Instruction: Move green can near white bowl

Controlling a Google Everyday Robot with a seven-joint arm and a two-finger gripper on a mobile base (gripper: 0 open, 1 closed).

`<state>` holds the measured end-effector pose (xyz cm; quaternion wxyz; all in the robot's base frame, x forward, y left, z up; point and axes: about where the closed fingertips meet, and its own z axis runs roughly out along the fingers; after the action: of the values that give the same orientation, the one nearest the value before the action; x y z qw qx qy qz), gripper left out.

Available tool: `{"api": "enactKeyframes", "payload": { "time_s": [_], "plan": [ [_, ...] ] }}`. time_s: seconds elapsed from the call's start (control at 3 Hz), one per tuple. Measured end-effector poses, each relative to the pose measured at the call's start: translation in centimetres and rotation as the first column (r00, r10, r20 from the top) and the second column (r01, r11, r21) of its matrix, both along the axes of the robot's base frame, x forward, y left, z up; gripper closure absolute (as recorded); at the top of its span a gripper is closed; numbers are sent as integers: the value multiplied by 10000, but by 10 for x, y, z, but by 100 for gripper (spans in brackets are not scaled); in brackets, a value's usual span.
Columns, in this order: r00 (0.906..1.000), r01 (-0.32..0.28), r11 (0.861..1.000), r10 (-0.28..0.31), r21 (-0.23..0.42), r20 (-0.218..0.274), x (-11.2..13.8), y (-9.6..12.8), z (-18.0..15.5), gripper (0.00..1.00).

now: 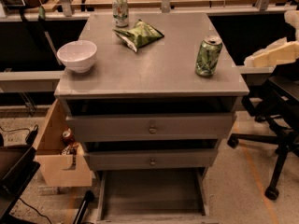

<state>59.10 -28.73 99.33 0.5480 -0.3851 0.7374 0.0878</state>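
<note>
The fingers of my gripper will next move to the middle of the green can's body [208,57], between its silver top and its bottom, and close there.
The green can [208,56] stands upright near the right edge of the grey cabinet top [159,73]; it has a dark green leafy body and a silver top. The white bowl [77,55] sits near the left edge of the same top, far from the can. My gripper [271,56], a pale cream shape, reaches in from the right edge of the view. It hangs off the cabinet's side at about the can's height, a short way to the right of the can and not touching it.
A green foil snack bag [138,34] lies at the back middle of the top, with a paler white-and-green can [120,10] behind it. Three drawers [152,127] are below. A black office chair [280,125] stands at the right, a cardboard box [58,148] at the left.
</note>
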Motion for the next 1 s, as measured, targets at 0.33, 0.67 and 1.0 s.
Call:
{"api": "enactKeyframes", "payload": {
  "time_s": [0.33,0.67,1.0],
  "plan": [
    [9999,90,9949,-81,1005,-86,21,5,-15,0],
    [9999,-149,9754,127,2198,117,56,21,-28,0],
    [9988,-396,9550,297,2939,378,84,34,-39,0]
  ]
}}
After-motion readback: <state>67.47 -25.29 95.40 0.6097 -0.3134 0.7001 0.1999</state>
